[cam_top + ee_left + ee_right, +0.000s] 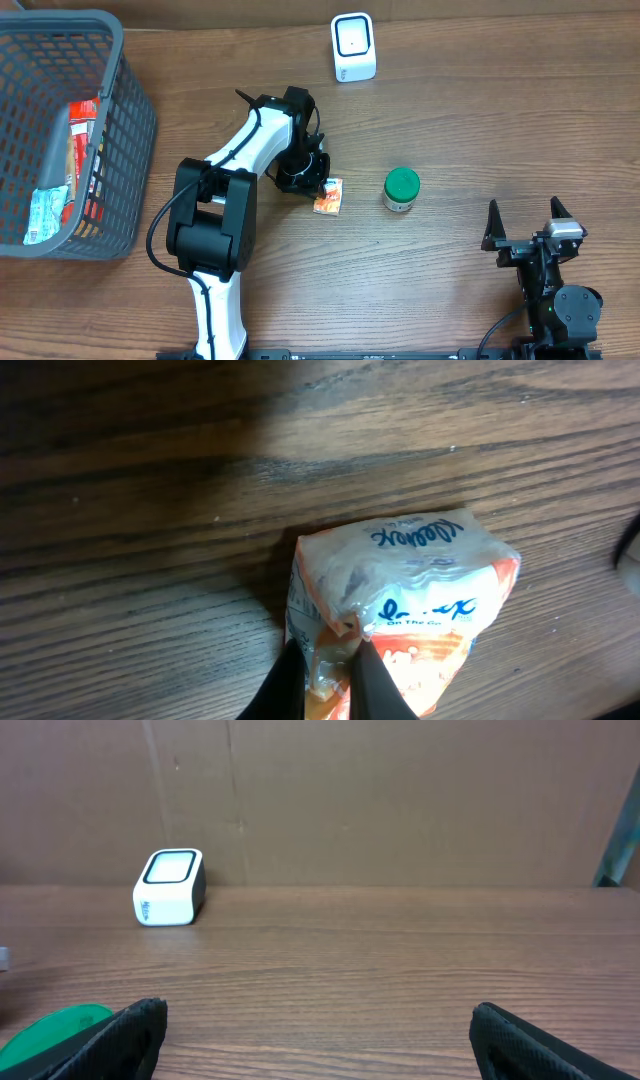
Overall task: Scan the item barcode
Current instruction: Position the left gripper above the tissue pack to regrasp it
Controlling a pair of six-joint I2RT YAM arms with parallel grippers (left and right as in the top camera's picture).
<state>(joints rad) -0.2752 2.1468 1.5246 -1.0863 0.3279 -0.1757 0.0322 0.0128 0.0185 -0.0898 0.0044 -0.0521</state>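
The left gripper pinches only a fold of the plastic wrap, so it should open, back off and close around the tissue packet's body (328,198) before scanning it.
A small orange and white tissue packet (329,196) lies on the wooden table near its middle. My left gripper (312,186) is over the packet's left edge. In the left wrist view the packet (410,585) fills the lower centre, and my left gripper (325,660) is shut on a pinched fold of its plastic wrap. The white barcode scanner (353,47) stands at the back of the table, also seen as the scanner (168,887) in the right wrist view. My right gripper (527,222) rests wide open at the front right, its fingers far apart with nothing between them (318,1025).
A green-lidded jar (401,189) stands just right of the packet; its lid (55,1025) shows at the right wrist view's lower left. A grey mesh basket (120,150) holding several packets sits at the far left. A cardboard wall backs the table.
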